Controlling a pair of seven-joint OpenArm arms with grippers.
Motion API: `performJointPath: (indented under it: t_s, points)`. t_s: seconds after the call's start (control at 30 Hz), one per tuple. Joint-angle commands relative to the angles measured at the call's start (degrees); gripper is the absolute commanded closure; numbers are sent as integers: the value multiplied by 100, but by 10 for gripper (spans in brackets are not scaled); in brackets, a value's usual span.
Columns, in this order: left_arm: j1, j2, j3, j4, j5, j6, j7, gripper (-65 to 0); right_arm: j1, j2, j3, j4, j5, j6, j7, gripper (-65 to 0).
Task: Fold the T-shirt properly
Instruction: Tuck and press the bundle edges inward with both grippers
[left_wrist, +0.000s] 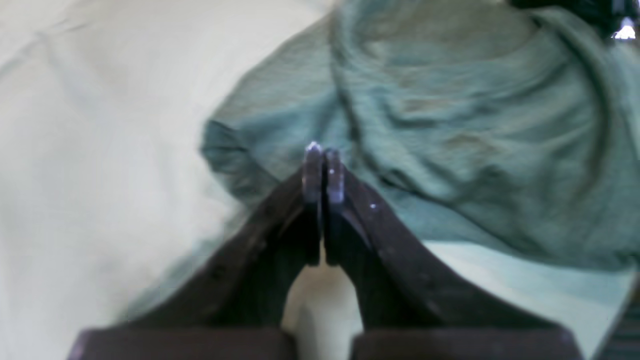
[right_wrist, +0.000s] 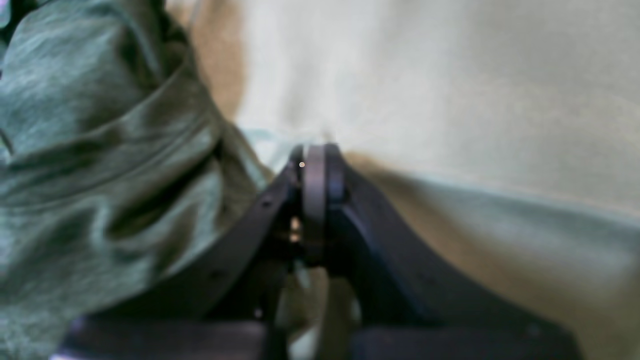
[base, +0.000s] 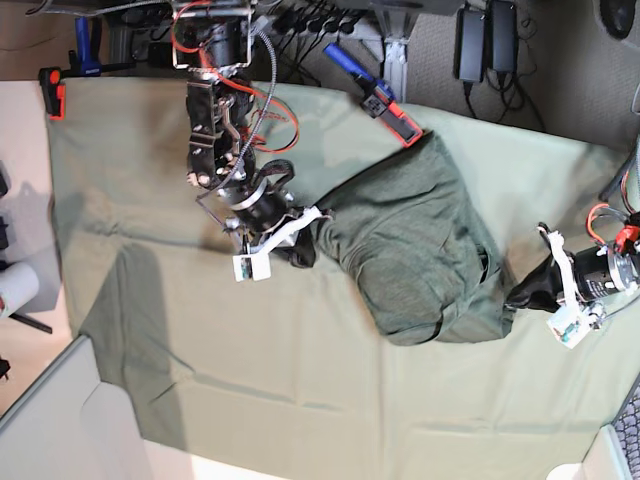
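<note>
Next, my right gripper will push the T-shirt's edge inward and then open at the side of the crumpled heap (base: 391, 280) (right_wrist: 108, 93).
The T-shirt (base: 420, 240) lies crumpled in a dark grey-green heap in the middle of the pale green table cloth (base: 280, 380). My right gripper (base: 300, 250) sits at the heap's left edge, shut. In the right wrist view its pressed-together fingertips (right_wrist: 315, 160) show no fabric between them, and the T-shirt (right_wrist: 100, 150) bunches to their left. My left gripper (base: 525, 290) is at the heap's lower right corner. It is shut (left_wrist: 324, 165), with the wrinkled T-shirt (left_wrist: 450, 125) spread just beyond and to the right of its tips.
A blue and red clamp (base: 380, 95) and an orange clamp (base: 52, 90) pin the cloth's far edge. Cables and power bricks (base: 485, 40) lie behind the table. A white roll (base: 15, 285) stands at the left, a grey board (base: 60, 420) at the lower left.
</note>
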Motion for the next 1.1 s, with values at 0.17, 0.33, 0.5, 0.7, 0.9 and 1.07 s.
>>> performJointPath:
  t_s: [0.17,0.33,0.5,0.7,0.9,1.07]
  points:
    - [662,-107,-520,970,-214,-23,11,0,44,-323,-704,170,26,46,-175,0]
    - [831,-107,-614,1134,-221,-23,157,0,44,-568,-1246,334,24,44,-286,0]
    - [828,-109,-614,1134,-258,-23,249,0,44,-750,-1475,494,24,44,-409,0]
    - [826,-109,-619,1134,-254,-23,251,0,44,-822,-1491,664,-13,44,-560,0]
    - [809,-109,-619,1134,-247,-23,247,0,46,-807,-1237,1040,-302,42,-557,0]
    - [758,-90,-619,1123,55,-23,192,0,50,-809,-922,1373,-297,42,-557,0]
